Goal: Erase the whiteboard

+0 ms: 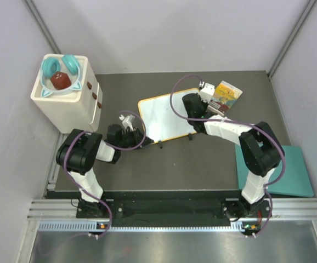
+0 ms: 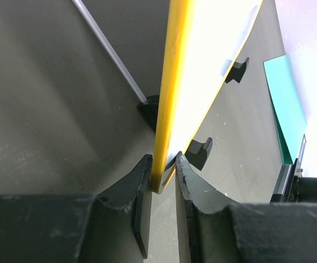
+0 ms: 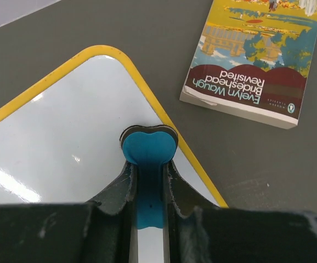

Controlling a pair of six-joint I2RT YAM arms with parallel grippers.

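Note:
The blue eraser will leave my right gripper on the table (image 1: pixel 204 157) before the whiteboard, toward the teal mat.
The whiteboard (image 1: pixel 167 116), white with a thin orange-yellow frame, lies mid-table; its surface shows no marks. My left gripper (image 1: pixel 130 127) is shut on the board's near left corner; in the left wrist view the yellow edge (image 2: pixel 167 98) runs up from between the fingers (image 2: pixel 142 175), with two black feet (image 2: pixel 199 152) on the side. My right gripper (image 1: pixel 202 101) is shut on a blue eraser (image 3: pixel 149 159) and presses it on the board's white surface (image 3: pixel 65 137) near the far right corner.
A yellow-covered book (image 1: pixel 226 94) lies just right of the board, close to my right gripper; it also shows in the right wrist view (image 3: pixel 252 60). A cream box (image 1: pixel 65 93) with teal headphones and a red object stands at back left. A teal mat (image 1: pixel 290 170) lies at the right.

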